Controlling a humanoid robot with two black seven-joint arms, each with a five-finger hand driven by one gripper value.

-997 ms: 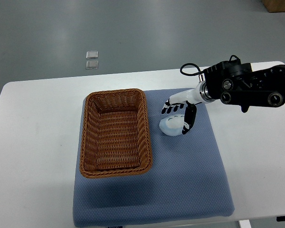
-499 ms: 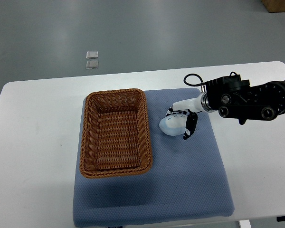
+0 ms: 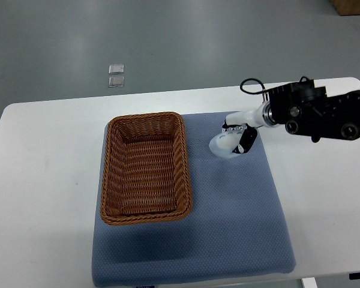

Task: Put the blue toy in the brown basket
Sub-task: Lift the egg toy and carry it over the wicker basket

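The robot's right gripper will release the blue toy inside the brown basket (image 3: 141, 144), near the basket's far rim.
The blue toy (image 3: 222, 146) is a small pale blue rounded lump, held over the blue mat (image 3: 228, 228) just right of the brown basket's far right corner. My right hand (image 3: 236, 137) is shut on it, with white fingers (image 3: 231, 127) curled over its top and the dark thumb against its right side. The black right forearm (image 3: 318, 111) comes in from the right edge. The brown wicker basket (image 3: 110, 174) stands empty on the left half of the mat. A strip of mat separates the toy from the basket rim. No left arm shows.
The mat lies on a white table (image 3: 42, 180) whose edges show on all sides. Two small square tiles (image 3: 116, 76) lie on the grey floor beyond the table. A cardboard box corner (image 3: 351, 6) shows at the top right.
My right hand closed its fingers around the toy, then moved with it toward the far right, so the toy now sits further from me on the mat.
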